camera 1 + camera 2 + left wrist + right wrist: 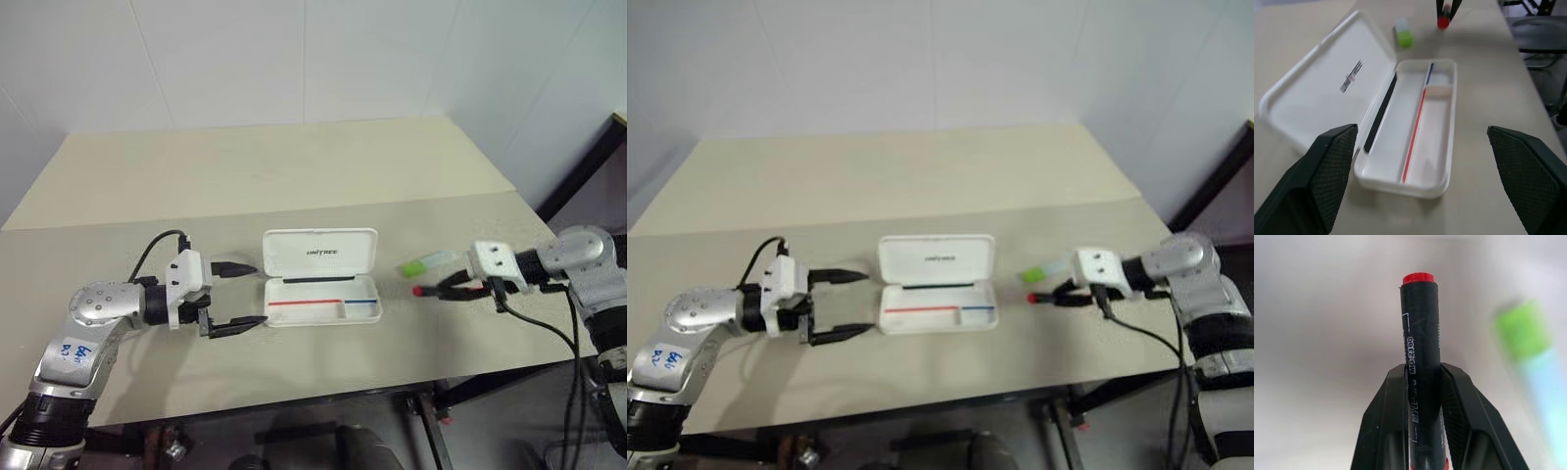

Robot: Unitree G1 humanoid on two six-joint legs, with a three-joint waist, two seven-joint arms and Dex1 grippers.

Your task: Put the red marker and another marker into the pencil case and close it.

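Note:
I should release the red marker, now a little above the table, from my right gripper in the white tray (325, 291), between the red stripe and the open lid.
The white pencil case (320, 253) lies open in the middle of the table, lid tipped back, and its tray (1437, 122) with the red and blue stripe holds nothing. My left gripper (261, 294) is open just left of the case, level with the tray's end. Right of the case, my right gripper (446, 290) is shut on the red marker (1420, 333). Its red tip (418, 291) points toward the case, a little above the table. The other marker, a short green highlighter (431, 261), lies on the table just behind the right gripper.
The beige table (294, 176) stretches far behind the case, with a seam (196, 217) across it. Its front edge (323, 397) runs close below the case. A black cable (539, 323) hangs from the right wrist. A dark frame (588, 166) stands at the far right.

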